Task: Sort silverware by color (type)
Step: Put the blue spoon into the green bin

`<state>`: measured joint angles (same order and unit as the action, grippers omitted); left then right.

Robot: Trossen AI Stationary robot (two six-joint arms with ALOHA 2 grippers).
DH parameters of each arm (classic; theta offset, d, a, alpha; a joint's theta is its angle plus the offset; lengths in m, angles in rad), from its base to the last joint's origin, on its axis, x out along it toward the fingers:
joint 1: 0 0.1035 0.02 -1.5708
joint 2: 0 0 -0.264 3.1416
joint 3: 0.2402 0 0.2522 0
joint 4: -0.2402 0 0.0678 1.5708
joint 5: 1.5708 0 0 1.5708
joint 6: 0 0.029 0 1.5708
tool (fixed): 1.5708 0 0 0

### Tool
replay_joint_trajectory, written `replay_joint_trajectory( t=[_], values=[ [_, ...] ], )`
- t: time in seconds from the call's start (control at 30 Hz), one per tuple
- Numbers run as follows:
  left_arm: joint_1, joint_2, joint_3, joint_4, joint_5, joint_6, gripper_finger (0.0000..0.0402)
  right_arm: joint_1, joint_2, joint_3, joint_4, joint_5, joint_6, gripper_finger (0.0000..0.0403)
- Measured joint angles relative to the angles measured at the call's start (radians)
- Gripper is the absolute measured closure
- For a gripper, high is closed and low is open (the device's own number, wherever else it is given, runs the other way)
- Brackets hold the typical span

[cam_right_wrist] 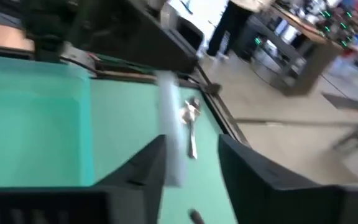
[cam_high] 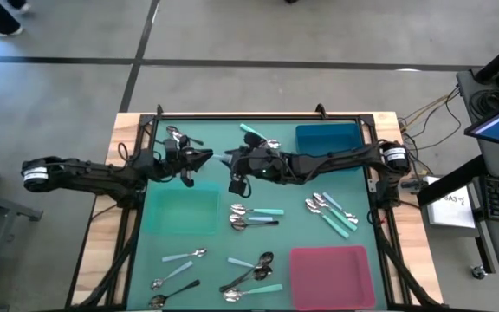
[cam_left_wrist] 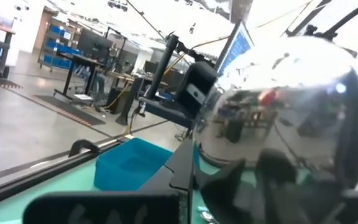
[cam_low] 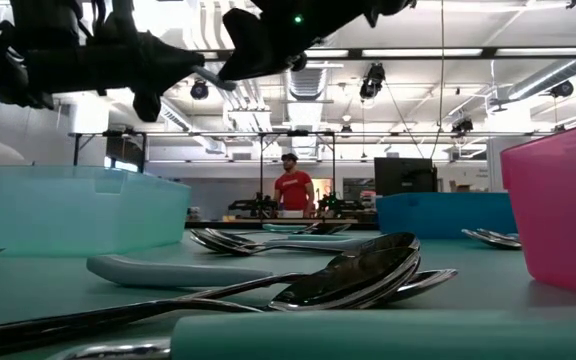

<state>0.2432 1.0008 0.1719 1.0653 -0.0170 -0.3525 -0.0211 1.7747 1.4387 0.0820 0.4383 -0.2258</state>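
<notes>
The robot's left gripper will release the pale-blue-handled spoon, now in the air over the tray's far edge, on the bottom of the teal tray (cam_high: 174, 204), toward the tray's far edge.
A spoon with a pale blue handle (cam_right_wrist: 168, 134) and a shiny bowl (cam_left_wrist: 278, 106) hangs in the air between my two grippers, over the mat beyond the far right corner of the teal tray (cam_high: 180, 212). My left gripper (cam_high: 204, 159) is shut on its bowl end. My right gripper (cam_high: 230, 161) faces it, open, with its fingers on either side of the handle's free end (cam_right_wrist: 174, 177). Whether they touch it I cannot tell. Other spoons lie on the mat: at the far left (cam_high: 178, 135), in the middle (cam_high: 254, 217), at the right (cam_high: 332, 212) and near the front (cam_high: 254, 273). My left gripper holds the pale-blue-handled spoon near its bowl (cam_left_wrist: 229, 155). The bowl fills the left wrist view and hides the place of contact. The fingers (cam_left_wrist: 182, 171) come level from the table's left. The spoon lies along them, clear of the table, handle toward the right gripper.
A blue tray (cam_high: 327, 139) stands at the far right, a pink tray (cam_high: 332, 269) at the near right, and the teal tray at the left centre. A black frame (cam_high: 258, 115) rims the green mat. A person in red (cam_low: 293, 188) stands far behind the table.
</notes>
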Motion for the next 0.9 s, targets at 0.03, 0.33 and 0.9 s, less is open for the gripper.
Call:
replay_joint_trajectory(
  t=[0.03, 0.33, 0.9],
  values=[
    [0.001, 0.0, 0.0, -0.001, -0.002, 0.002, 0.0394, -0.001, -0.006, 0.001, -0.027, 0.013, 0.011, 0.0248],
    [-0.004, -0.005, 0.0, -0.066, 0.033, -0.042, 0.0394, -0.003, -0.112, 0.0, -0.399, 0.034, 0.252, 0.0195],
    [-0.053, -0.085, 0.0, -0.536, 0.58, -0.4, 0.0394, 0.009, -0.079, -0.004, -0.839, -0.145, 0.593, 0.0212]
  ],
)
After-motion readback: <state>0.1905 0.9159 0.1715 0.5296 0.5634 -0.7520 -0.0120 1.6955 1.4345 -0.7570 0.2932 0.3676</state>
